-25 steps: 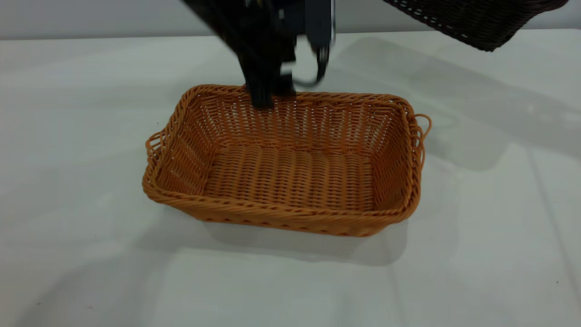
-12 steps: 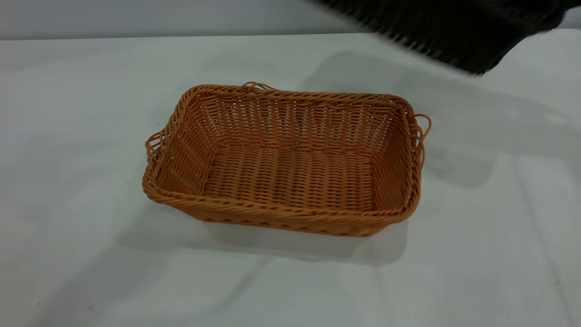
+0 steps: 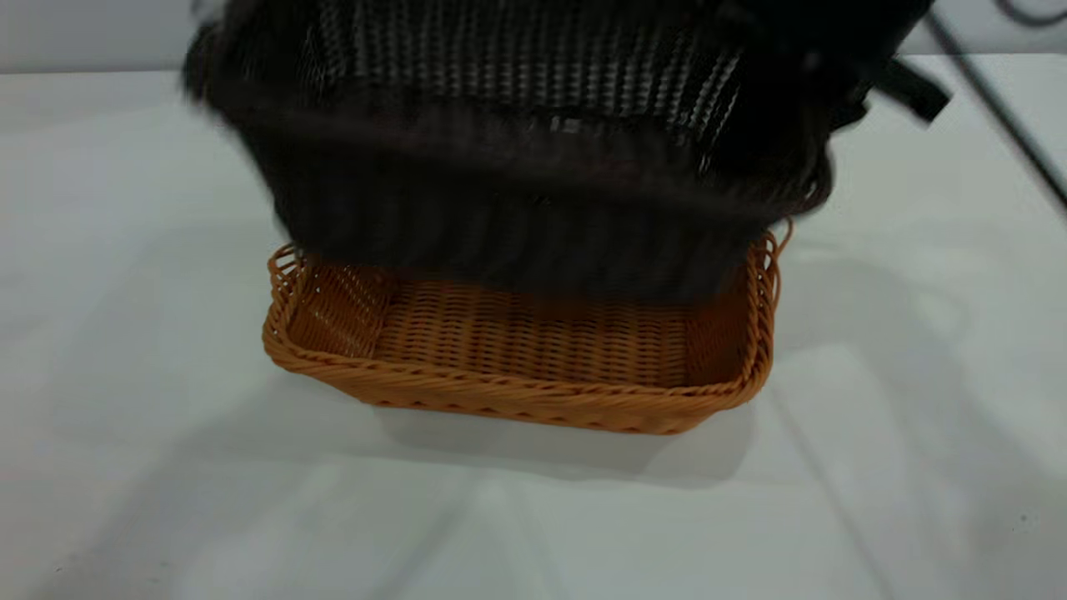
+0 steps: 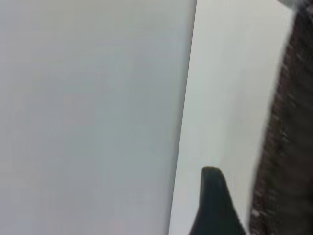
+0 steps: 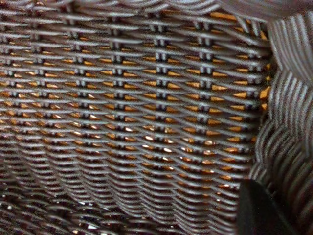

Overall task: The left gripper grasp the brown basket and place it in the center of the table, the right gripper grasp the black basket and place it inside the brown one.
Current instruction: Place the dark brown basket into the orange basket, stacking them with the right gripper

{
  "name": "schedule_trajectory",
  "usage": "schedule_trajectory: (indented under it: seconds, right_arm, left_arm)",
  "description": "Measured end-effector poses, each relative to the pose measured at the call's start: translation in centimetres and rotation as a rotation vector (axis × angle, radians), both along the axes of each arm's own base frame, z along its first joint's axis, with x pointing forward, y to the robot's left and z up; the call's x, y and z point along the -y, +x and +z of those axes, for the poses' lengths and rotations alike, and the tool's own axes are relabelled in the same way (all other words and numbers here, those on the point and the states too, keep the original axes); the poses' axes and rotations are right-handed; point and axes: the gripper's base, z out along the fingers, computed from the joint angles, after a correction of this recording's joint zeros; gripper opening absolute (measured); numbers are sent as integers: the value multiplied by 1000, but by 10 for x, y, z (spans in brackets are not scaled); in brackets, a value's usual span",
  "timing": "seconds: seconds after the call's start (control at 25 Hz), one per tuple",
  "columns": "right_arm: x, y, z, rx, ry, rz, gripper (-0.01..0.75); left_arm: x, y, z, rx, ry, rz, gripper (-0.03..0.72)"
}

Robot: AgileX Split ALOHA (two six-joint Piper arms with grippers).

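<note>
Next, I put the black basket down upright in the brown basket's open hollow (image 3: 612, 262), rim above rim, with my right gripper.
The brown basket (image 3: 533, 392) stands upright in the middle of the table (image 3: 125, 467). The black basket (image 3: 517, 192) hangs in the air over the brown basket's back half, tilted, hiding its far rim. My right gripper (image 5: 274, 208) is shut on the black basket's wall near a corner; one finger (image 5: 257, 210) shows inside it, and orange wicker shows through the dark weave (image 5: 137, 107). In the exterior view the gripper itself is seen at the black basket's right end. My left gripper is out of the exterior view; its wrist view shows one finger (image 4: 214, 196) alone over bare table, open and empty, beside the black basket's edge (image 4: 288, 147).
The right arm's links and cable (image 3: 917, 83) reach in from the upper right. Bare tabletop lies on all sides of the brown basket. The table's far edge (image 3: 100, 71) runs along the back wall.
The black basket has swung from the upper right to above the brown basket and come lower. The left gripper rose away from the brown basket's far rim and left the exterior view.
</note>
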Motion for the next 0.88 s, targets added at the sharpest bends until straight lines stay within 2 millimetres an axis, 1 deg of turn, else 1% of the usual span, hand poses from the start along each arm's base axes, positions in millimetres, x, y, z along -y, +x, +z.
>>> schedule_trajectory:
  seconds: [0.08, 0.16, 0.4, 0.48, 0.68, 0.76, 0.88]
  right_arm:
    - [-7, -10, -11, -7, -22, 0, 89]
    - [-8, -15, -19, -1, -42, -26, 90]
    - [-4, -10, -27, 52, -74, -73, 90]
    - [-3, -10, -33, 39, -83, -67, 90]
    - [-3, -13, -63, -34, -103, -74, 90]
    - [-2, -13, -67, -34, -105, -84, 90]
    - [-2, -11, -69, -10, -114, -67, 90]
  left_arm:
    - [0, 0, 0, -3, -3, 4, 435]
    - [0, 0, 0, -8, -6, 8, 435]
    - [0, 0, -1, -15, -11, 14, 435]
    - [0, 0, -1, -15, -11, 14, 435]
    - [0, -1, 0, -16, -10, 14, 435]
    - [0, -1, 0, -17, -10, 14, 435]
    - [-1, -1, -1, -21, -10, 16, 435]
